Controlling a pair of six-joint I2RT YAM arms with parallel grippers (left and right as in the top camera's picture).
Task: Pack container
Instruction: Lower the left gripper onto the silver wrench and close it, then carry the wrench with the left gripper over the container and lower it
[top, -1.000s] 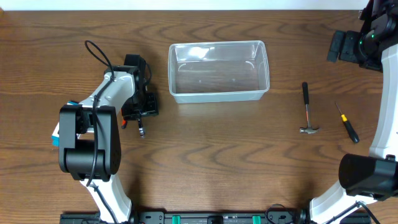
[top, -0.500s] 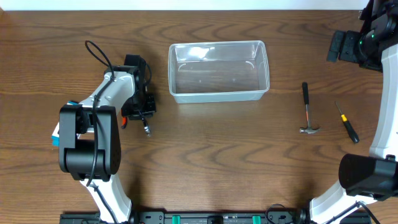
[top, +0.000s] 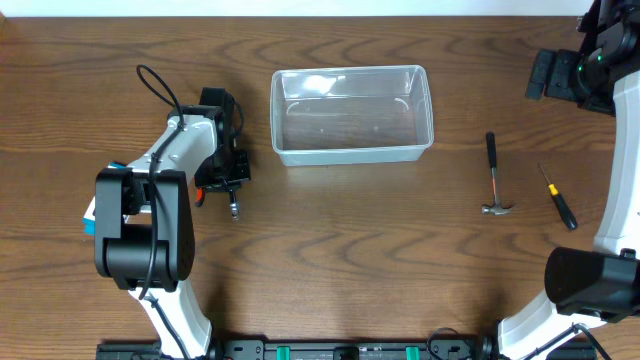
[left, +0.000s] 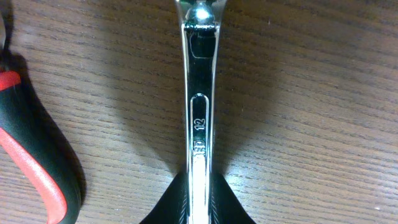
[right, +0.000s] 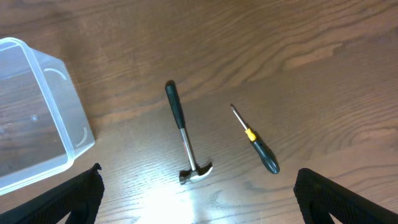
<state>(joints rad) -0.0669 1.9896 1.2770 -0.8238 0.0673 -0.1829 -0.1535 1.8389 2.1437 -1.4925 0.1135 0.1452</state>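
Observation:
The robot's left gripper will release the chrome wrench from above the bottom of the clear plastic container (top: 345, 117).
The clear plastic container (top: 350, 155) stands empty at the table's back middle; its corner shows at the left of the right wrist view (right: 69, 121). My left gripper (top: 228, 186) is down at the table to the container's left, shut on the shaft of a chrome wrench (left: 199, 118) stamped 12, whose end sticks out toward the front (top: 233, 207). Red-and-black pliers handles (left: 37, 168) lie right beside it. My right gripper (right: 199, 182) hangs high at the far right, open and holding nothing, above a hammer (right: 183, 140) and a screwdriver (right: 256, 141).
The hammer (top: 494, 175) and the yellow-and-black screwdriver (top: 558, 197) lie on the wood right of the container. A small blue-and-white box (top: 88, 215) peeks out under the left arm. The arm bases stand at the front corners.
My left gripper's jaws have closed on the wrench, and the wrench's free end has swung slightly to the right. The right arm has not moved.

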